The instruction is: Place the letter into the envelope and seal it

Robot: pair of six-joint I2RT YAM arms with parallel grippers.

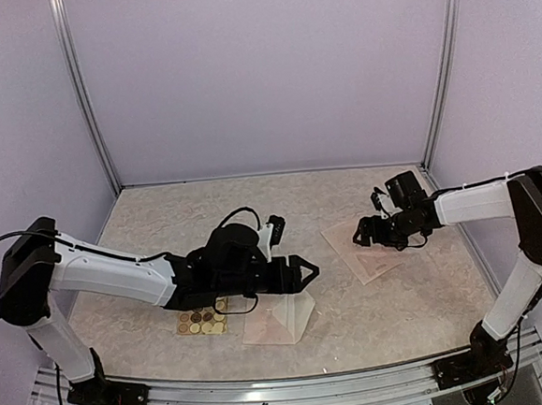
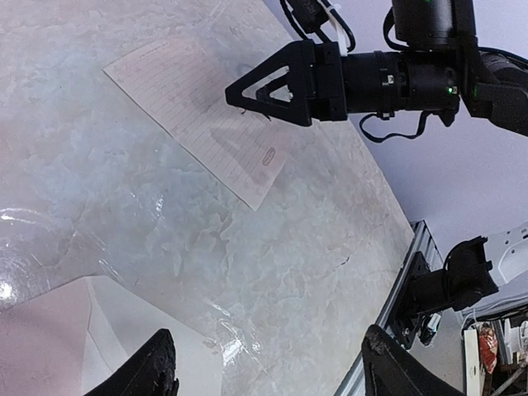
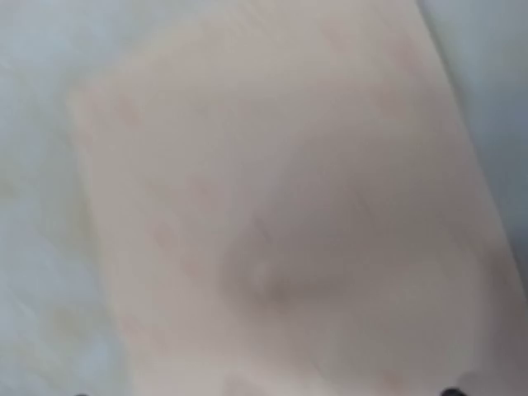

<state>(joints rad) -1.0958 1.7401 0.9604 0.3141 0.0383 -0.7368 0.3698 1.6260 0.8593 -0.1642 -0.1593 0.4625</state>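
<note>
The robot's right gripper needs to next close on the middle of the letter's near short edge (image 1: pixel 384 272) (image 3: pixel 103 247), the one that faces the front rail.
The letter (image 1: pixel 373 251) lies flat on the right half of the table, a lined sheet also seen in the left wrist view (image 2: pixel 194 111). It fills the blurred right wrist view (image 3: pixel 272 206). My right gripper (image 1: pixel 360 235) hangs open close over the letter's right part, holding nothing (image 2: pixel 247 92) (image 3: pixel 264 393). The pale envelope (image 1: pixel 280 322) lies near the front centre; a corner of it shows at the lower left of the left wrist view (image 2: pixel 74 338). My left gripper (image 1: pixel 312 270) stands part open above the envelope's far right edge, its jaws empty (image 2: pixel 268 371).
A small sheet of round gold stickers (image 1: pixel 202 319) lies left of the envelope, under the left arm. White walls with metal posts close in the marbled table (image 1: pixel 420 303). An aluminium rail (image 1: pixel 295 388) runs along the near edge.
</note>
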